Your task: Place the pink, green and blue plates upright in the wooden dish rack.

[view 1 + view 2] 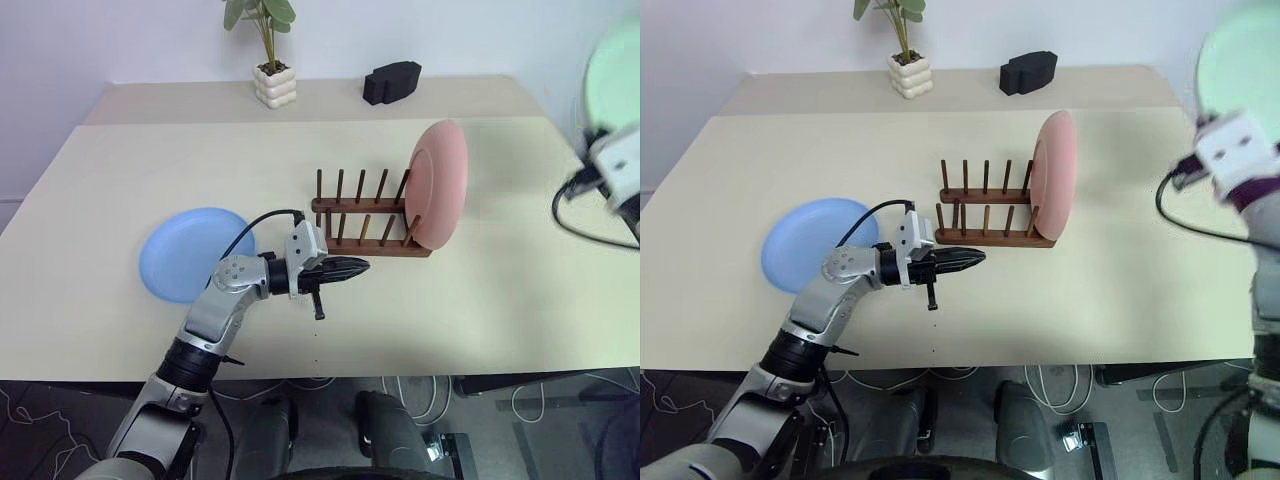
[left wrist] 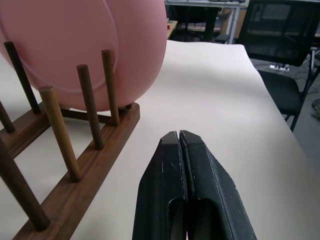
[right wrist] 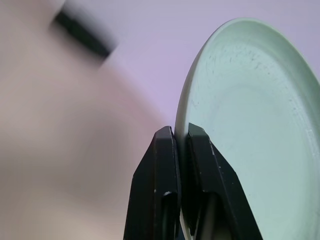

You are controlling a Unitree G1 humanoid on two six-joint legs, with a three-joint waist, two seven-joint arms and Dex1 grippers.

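Note:
Next, my right gripper releases the green plate so that it is upright in the rack slot (image 1: 385, 232), next to the pink plate.
The pink plate (image 1: 440, 184) stands upright in the right end of the wooden dish rack (image 1: 365, 228). Flat on the table to the rack's left lies the blue plate (image 1: 190, 253). My left gripper (image 1: 352, 268) hovers shut and empty just in front of the rack, pointing right; the left wrist view has its closed fingers (image 2: 187, 175) beside the rack's rail (image 2: 90, 165). At the far right, raised above the table edge, my right gripper (image 3: 181, 142) is shut on the rim of the green plate (image 1: 1240, 65), which it holds on edge.
A potted plant (image 1: 272, 70) and a black blocky object (image 1: 392, 81) stand at the table's back. A black cable (image 1: 575, 215) hangs by the right arm. Bare tabletop (image 1: 480, 300) stretches in front of and right of the rack.

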